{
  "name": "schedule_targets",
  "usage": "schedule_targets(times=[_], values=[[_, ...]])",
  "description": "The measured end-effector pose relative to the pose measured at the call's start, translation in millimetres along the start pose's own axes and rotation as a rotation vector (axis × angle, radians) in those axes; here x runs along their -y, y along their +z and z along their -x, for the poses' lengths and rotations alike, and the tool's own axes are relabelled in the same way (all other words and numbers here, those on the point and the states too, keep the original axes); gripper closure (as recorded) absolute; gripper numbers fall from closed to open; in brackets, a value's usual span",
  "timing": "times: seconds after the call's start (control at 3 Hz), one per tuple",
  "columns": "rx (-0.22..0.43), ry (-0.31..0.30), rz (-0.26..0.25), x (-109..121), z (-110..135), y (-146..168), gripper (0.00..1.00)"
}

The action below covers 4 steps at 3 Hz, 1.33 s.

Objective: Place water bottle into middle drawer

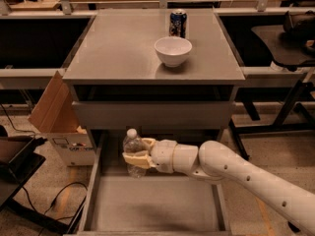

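Next, I release the water bottle on the middle drawer's bottom near the drawer's side [125, 188] by the cardboard box.
The water bottle [133, 145] is a small clear plastic bottle with a white cap, held upright. My gripper [136, 158] is shut on the bottle's body, with the white arm reaching in from the lower right. The bottle hangs over the back left part of the open middle drawer [147, 208], a wide gray drawer with a bare flat floor and thin side walls, pulled out toward the camera. The bottle's base sits above the drawer floor.
The gray cabinet top [118, 48] carries a white bowl [173, 50] and a blue soda can [177, 23] behind it. The shut top drawer front [152, 114] is above the bottle. A cardboard box [56, 117] stands at the cabinet's left. Black cables lie on the floor at lower left.
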<state>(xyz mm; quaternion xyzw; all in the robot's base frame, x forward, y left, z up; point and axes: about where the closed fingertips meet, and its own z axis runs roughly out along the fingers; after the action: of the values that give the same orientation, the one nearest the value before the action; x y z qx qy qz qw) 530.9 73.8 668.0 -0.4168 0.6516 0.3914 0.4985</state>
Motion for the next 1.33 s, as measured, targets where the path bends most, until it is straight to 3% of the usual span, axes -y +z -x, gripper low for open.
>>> schedule_targets(times=[0.67, 1.33], values=[[0.066, -0.104, 0.205, 20, -87, 84, 1.0], [0.06, -0.12, 0.266, 36, -166, 118, 1.0]])
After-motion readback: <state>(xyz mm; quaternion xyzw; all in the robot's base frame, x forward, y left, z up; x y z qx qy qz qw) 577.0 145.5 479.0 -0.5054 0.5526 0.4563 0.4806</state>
